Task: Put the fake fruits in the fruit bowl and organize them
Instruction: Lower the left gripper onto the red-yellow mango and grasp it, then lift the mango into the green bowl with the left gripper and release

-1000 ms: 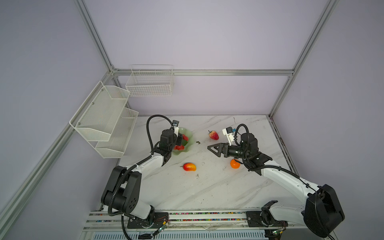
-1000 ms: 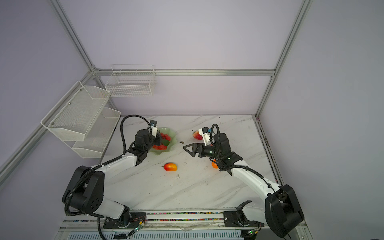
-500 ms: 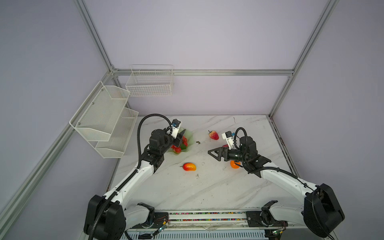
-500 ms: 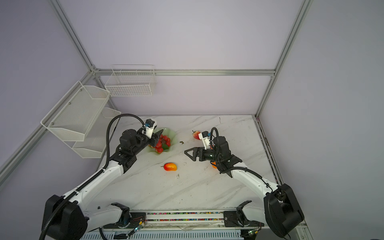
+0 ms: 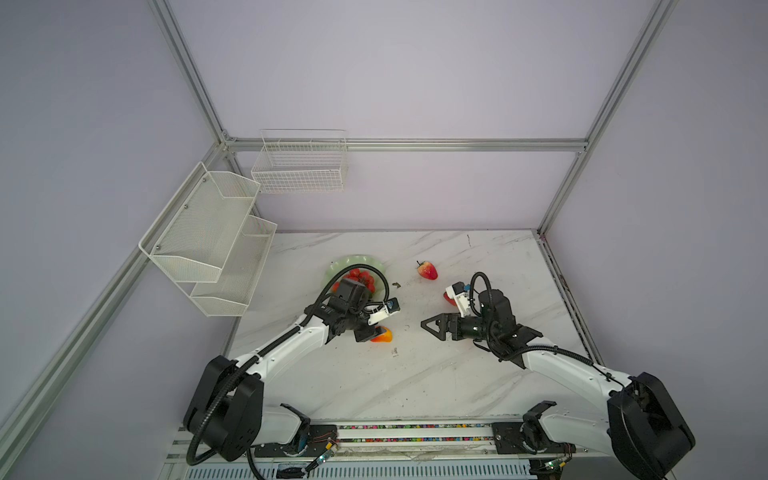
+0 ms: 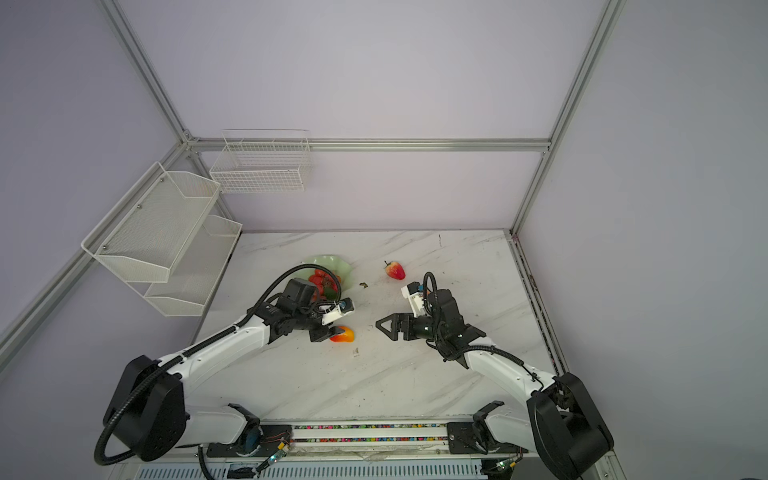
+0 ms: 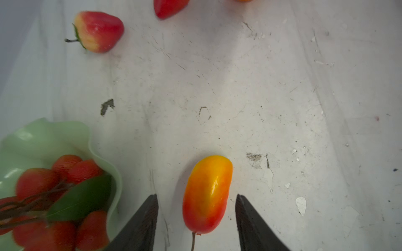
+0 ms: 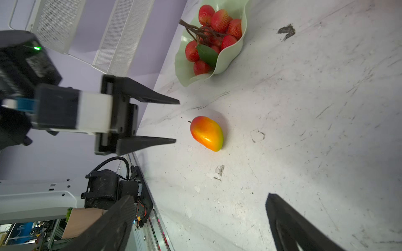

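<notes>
Next, my right gripper will go to the loose fruit near the dark scrap and close on the fruit's red end (image 5: pixel 431 273), opposite its stem.
The red-yellow mango (image 7: pixel 206 193) lies on the marble table. My left gripper (image 7: pixel 196 195) is open, a finger on each side of the mango's stem end with a gap on both sides. In both top views the left gripper (image 5: pixel 372 332) (image 6: pixel 326 332) sits at the mango (image 5: pixel 383 335) (image 6: pixel 344 335). The mint fruit bowl (image 5: pixel 353 262) (image 8: pixel 224 65) holds the red berry bunch (image 5: pixel 361 276) (image 8: pixel 215 21). One strawberry (image 5: pixel 428 270) (image 7: pixel 100 31) lies right of the bowl. A second strawberry (image 7: pixel 169 7) lies by my right wrist. My right gripper (image 5: pixel 428 324) (image 8: pixel 198 195) is open and empty, facing the mango.
White mesh shelves (image 5: pixel 208 232) hang on the left wall and a wire basket (image 5: pixel 299 166) on the back wall. A dark scrap (image 5: pixel 397 285) lies between bowl and strawberry. The arms' base rail (image 5: pixel 395 428) runs along the front edge.
My left gripper opened and left the berry bunch in the bowl, then swung toward the front to the mango. The right gripper drifted slightly toward the front, still open.
</notes>
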Controlling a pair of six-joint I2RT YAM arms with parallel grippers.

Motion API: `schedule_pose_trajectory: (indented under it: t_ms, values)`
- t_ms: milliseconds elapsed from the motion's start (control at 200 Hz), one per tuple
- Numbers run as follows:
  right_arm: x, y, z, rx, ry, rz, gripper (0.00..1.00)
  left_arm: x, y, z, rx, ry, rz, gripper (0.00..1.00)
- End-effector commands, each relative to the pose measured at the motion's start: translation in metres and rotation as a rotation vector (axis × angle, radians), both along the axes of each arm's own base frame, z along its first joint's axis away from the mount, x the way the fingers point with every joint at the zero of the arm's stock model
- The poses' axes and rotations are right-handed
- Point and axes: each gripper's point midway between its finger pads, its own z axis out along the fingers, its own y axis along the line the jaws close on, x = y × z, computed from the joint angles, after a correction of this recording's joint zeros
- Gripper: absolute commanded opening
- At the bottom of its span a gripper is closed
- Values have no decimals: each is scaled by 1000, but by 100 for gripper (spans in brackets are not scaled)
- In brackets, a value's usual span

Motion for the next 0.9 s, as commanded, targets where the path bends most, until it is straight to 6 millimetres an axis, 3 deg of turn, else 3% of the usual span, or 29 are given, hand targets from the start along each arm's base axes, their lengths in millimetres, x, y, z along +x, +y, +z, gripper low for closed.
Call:
schedule_pose_trajectory:
  t_ms: [0, 130, 325, 565, 795, 895]
  values:
    - [-4, -2, -2, -13, -8, -2, 97, 15, -7, 6, 68, -27, -42, 59]
    - [-11, -5, -23, -58, 49, 18, 97, 18, -6, -2, 111, -28, -51, 61]
    - [-18, -5, -36, -43, 80, 25, 97, 22, -5, -7, 128, -43, -46, 65]
    - [-13, -2, -37, -49, 70, 32, 97, 22, -10, -20, 123, -13, -63, 71]
    - [-12, 0, -38, -65, 70, 49, 97, 25, -15, -31, 118, 4, -70, 69]
    - [-11, 0, -39, -71, 72, 51, 97, 26, -18, -35, 114, 15, -67, 62]
